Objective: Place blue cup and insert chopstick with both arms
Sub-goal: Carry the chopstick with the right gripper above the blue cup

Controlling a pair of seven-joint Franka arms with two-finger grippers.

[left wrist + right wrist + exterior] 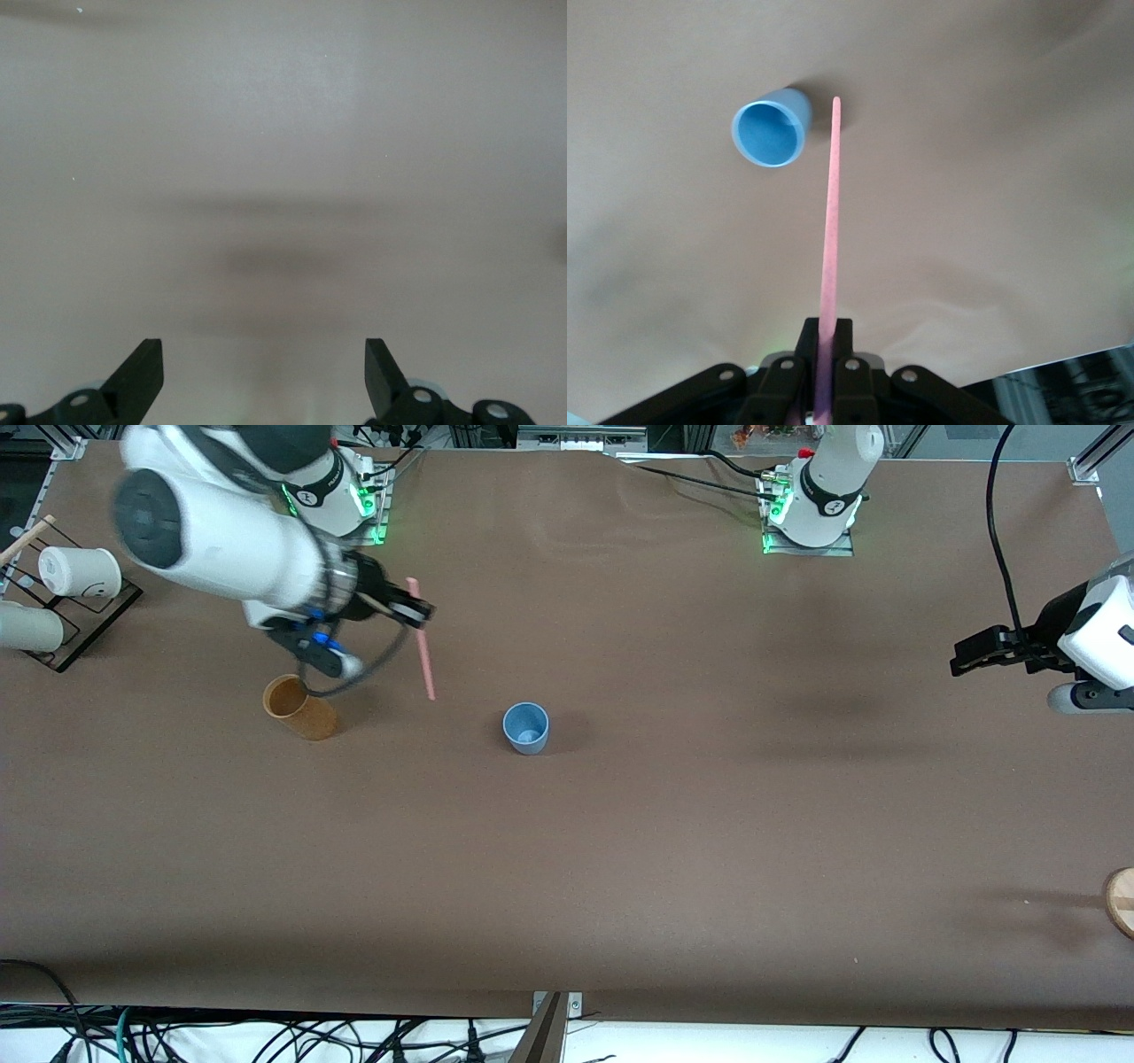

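Next, my right gripper releases the pink chopstick inside the empty blue cup point(528, 732) point(768, 135) and leaves it leaning on the cup's rim. The chopstick is now in the air between the cups.
The blue cup point(526, 729) stands upright and empty near the middle of the table; it also shows in the right wrist view point(771, 127). My right gripper point(413, 612) is shut on the pink chopstick point(423, 643), holding it in the air near its upper end, over the table between the orange-brown cup point(299, 708) and the blue cup. In the right wrist view the chopstick point(831, 212) points out from the fingers, its tip beside the blue cup. My left gripper point(966, 654) is open and empty, up at the left arm's end of the table; its wrist view point(264, 365) shows only bare table.
The orange-brown cup stands under the right arm. A black rack point(75, 629) with white cups point(80, 572) sits at the right arm's end. A round wooden piece point(1122, 899) lies at the table's edge at the left arm's end.
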